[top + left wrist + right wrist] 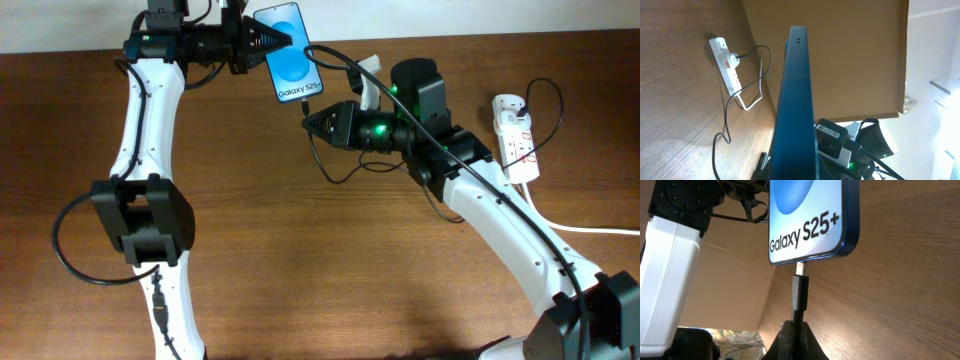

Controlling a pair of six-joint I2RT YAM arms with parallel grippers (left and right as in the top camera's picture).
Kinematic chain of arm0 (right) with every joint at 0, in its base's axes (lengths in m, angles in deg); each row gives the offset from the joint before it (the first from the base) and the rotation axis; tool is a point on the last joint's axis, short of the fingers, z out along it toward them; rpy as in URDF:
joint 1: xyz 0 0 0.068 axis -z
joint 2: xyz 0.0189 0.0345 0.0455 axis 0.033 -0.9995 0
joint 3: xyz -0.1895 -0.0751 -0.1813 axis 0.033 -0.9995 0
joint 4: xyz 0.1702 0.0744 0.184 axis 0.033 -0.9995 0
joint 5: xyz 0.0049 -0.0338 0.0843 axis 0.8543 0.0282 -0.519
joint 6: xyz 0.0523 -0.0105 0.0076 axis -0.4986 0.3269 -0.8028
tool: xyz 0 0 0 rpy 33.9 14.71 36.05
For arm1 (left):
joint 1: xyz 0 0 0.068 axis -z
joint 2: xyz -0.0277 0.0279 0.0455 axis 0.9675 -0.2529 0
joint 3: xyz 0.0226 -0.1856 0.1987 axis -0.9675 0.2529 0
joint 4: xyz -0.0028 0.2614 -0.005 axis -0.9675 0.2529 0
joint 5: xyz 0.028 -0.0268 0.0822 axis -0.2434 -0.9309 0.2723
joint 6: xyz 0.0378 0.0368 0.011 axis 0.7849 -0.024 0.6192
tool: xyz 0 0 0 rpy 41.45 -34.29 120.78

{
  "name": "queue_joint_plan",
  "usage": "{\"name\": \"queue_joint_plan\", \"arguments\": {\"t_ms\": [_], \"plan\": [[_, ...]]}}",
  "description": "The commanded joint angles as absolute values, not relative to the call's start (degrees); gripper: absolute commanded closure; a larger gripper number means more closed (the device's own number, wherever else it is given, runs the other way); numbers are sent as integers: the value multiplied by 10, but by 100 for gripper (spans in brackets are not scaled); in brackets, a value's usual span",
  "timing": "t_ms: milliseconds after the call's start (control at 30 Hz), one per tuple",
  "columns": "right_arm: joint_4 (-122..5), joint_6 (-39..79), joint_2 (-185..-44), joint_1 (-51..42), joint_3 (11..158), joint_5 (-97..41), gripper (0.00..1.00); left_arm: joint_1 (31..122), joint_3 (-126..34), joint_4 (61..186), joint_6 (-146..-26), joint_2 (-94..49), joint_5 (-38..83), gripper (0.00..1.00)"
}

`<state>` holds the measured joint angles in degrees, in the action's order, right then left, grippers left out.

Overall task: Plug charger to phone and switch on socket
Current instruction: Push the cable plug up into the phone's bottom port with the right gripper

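Note:
Next, I release the phone, now held high above the table, from my left gripper flat on the bare wood table [289, 155] by the black cable's bend.
The phone [290, 52] has a blue screen reading "Galaxy S25+". My left gripper [262, 42] is shut on its upper end and holds it above the table's far edge. The left wrist view shows it edge-on [795, 105]. My right gripper [312, 120] is shut on the charger's plug [800, 292], just below the phone's bottom edge [810, 230]. The metal tip touches the port in the right wrist view; how deep it sits is hidden. The black cable [335, 170] loops back under the right arm. The white socket [515, 135] lies at the far right with a white plug in it.
The socket's thick white cord [590, 230] runs off the right edge. It also shows in the left wrist view [725, 62], with black cable [725, 135] trailing over the wood table. A white wall stands behind the table.

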<state>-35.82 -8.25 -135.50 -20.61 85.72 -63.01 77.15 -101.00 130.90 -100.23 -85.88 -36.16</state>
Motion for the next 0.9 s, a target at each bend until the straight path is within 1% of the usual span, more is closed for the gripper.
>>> {"name": "queue_joint_plan", "arguments": {"t_ms": [0,267,433,633,733,867], "plan": [[-345,-82,-1357,-209,859,-618,96,781,-1019,1307,-1004,-856,-394,100],[-344,-82,-1357,-209,859,-614,96,795,-1019,1308,-999,-856,-395,100],[-350,-65,-1357,-172,859,-616,96,796,-1019,1308,-999,-856,-402,100],[-347,-54,-1357,-171,859,-613,96,815,-1019,1308,-999,-856,-402,100],[-346,-54,-1357,-153,859,-614,96,817,-1019,1310,-999,-856,-402,100],[-322,-54,-1357,-152,859,-614,96,818,-1019,1315,-999,-856,-402,100]]}}
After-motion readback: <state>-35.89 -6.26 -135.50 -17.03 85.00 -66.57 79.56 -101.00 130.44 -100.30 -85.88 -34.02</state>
